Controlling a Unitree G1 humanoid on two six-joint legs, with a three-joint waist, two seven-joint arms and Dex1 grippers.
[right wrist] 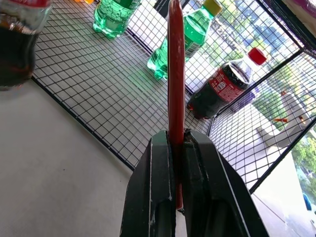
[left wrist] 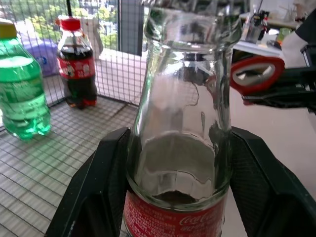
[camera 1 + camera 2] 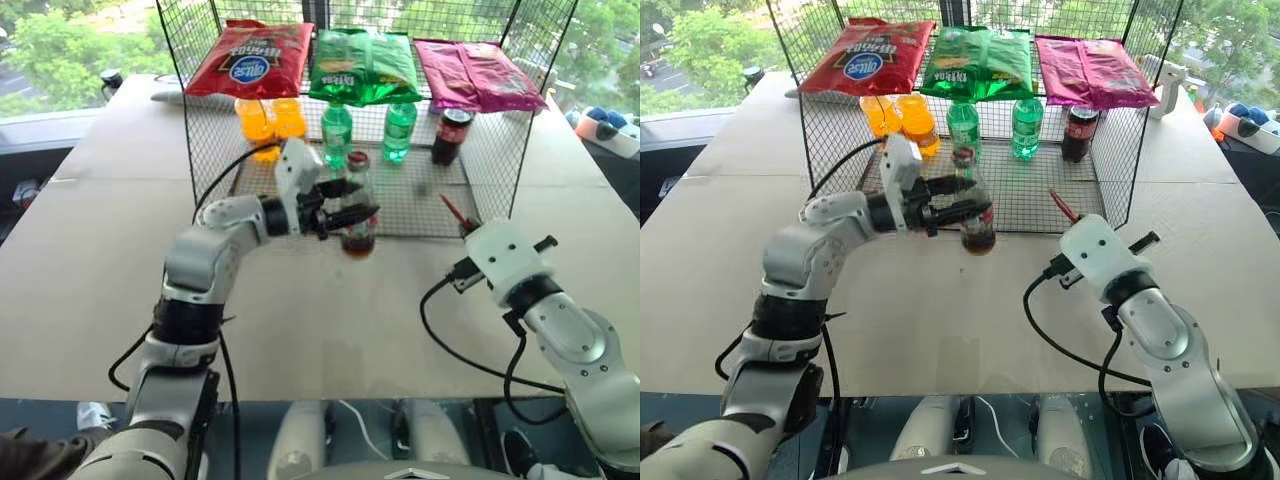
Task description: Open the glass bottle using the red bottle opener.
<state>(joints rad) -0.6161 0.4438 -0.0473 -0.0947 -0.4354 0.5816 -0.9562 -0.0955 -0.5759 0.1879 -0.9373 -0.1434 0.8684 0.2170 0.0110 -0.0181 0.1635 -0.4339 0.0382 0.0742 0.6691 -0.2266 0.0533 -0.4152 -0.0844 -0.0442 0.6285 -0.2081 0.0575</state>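
Observation:
Next, my left gripper opens and takes the upper neck (image 2: 191, 61) before prying, since it is holding the glass bottle just above the red label, far below the cap.
My left gripper (image 3: 352, 204) is shut on the glass bottle (image 3: 359, 222), its black fingers (image 2: 101, 185) clasping the clear neck just above the red label. The bottle stands upright in the grip, in front of the wire rack, with its red-and-white cap (image 3: 357, 158) on and dark cola at the bottom. To the right, my right gripper (image 1: 177, 137) is shut on the handle of the red bottle opener (image 1: 176, 69), seen edge-on and pointing toward the rack. The opener's ring head (image 2: 256, 74) shows beside the bottle neck, apart from it.
A black wire rack (image 3: 420, 195) stands behind the bottle on the beige table (image 3: 300, 320). Inside it are orange bottles (image 3: 268, 120), two green plastic bottles (image 3: 337, 130), and a dark plastic cola bottle (image 3: 451, 135). Red, green and magenta snack bags (image 3: 362, 65) lie on top.

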